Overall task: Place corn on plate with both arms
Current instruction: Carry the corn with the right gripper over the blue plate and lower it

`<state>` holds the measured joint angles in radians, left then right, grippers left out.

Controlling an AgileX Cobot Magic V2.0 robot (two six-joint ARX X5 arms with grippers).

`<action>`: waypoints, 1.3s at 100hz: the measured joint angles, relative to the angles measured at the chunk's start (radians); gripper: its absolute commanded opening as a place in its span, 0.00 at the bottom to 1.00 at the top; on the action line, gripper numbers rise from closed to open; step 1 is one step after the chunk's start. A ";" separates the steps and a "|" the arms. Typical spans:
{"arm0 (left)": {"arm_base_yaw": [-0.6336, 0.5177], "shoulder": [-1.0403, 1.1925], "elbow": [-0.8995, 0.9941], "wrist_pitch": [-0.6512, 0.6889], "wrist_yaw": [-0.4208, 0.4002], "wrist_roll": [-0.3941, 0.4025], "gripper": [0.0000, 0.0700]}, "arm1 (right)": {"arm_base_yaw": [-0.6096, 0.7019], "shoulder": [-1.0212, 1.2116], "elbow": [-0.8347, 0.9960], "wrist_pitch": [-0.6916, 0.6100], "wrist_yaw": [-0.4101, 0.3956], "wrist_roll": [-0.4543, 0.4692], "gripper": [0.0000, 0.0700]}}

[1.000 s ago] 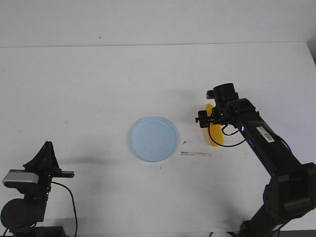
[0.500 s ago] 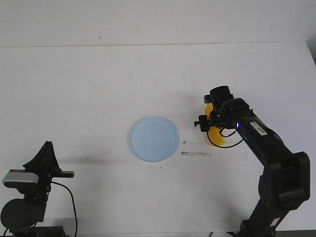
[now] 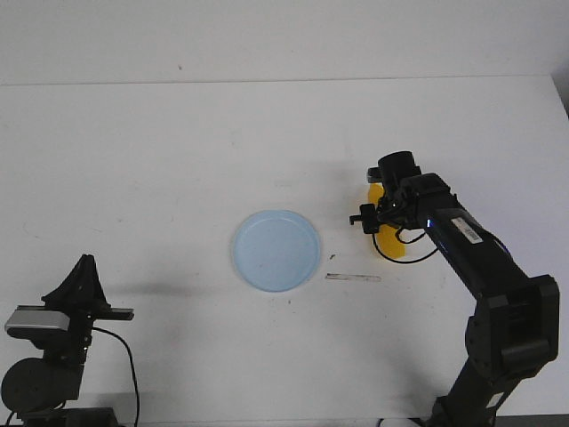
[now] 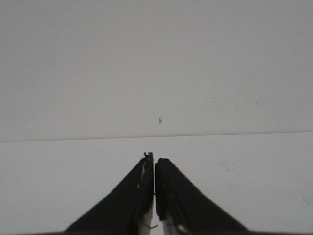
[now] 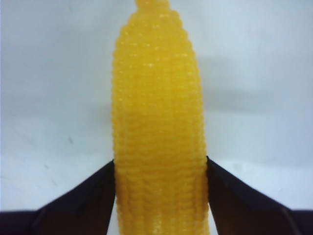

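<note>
The robot's right gripper should release the yellow corn across the middle of the pale blue plate (image 3: 279, 250).
The yellow corn (image 3: 392, 244) is held just off the white table to the right of the pale blue plate (image 3: 276, 250), which has nothing on it. My right gripper (image 3: 384, 218) is over the corn's far half. In the right wrist view the corn (image 5: 156, 98) fills the space between the two black fingers, which press on its sides, so the right gripper (image 5: 160, 164) is shut on it. My left gripper (image 3: 85, 263) is at the near left, far from the plate. In the left wrist view the left gripper (image 4: 154, 159) is shut and empty over bare table.
A thin pale strip (image 3: 353, 277) lies on the table just in front of the corn, right of the plate. A small dark speck (image 3: 332, 257) sits near the plate's right rim. The table's far edge (image 3: 284, 82) runs across the back.
My right arm has come down onto the corn. The corn has been lifted slightly; the plate and the left arm stay where they were.
</note>
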<state>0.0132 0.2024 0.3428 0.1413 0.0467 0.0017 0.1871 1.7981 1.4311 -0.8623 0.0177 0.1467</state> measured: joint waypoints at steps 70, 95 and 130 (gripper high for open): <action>0.000 0.000 0.000 0.000 0.000 0.000 0.00 | 0.376 0.062 0.076 0.112 -0.357 0.107 0.47; 0.000 0.000 0.000 0.000 0.000 0.000 0.00 | 0.395 0.105 0.069 0.113 -0.354 0.117 0.57; 0.000 0.000 0.000 0.000 0.000 0.000 0.00 | 0.394 0.107 0.069 0.120 -0.352 0.119 0.74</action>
<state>0.0132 0.2024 0.3428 0.1413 0.0467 0.0017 0.5816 1.9053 1.5005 -0.7425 -0.3344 0.2661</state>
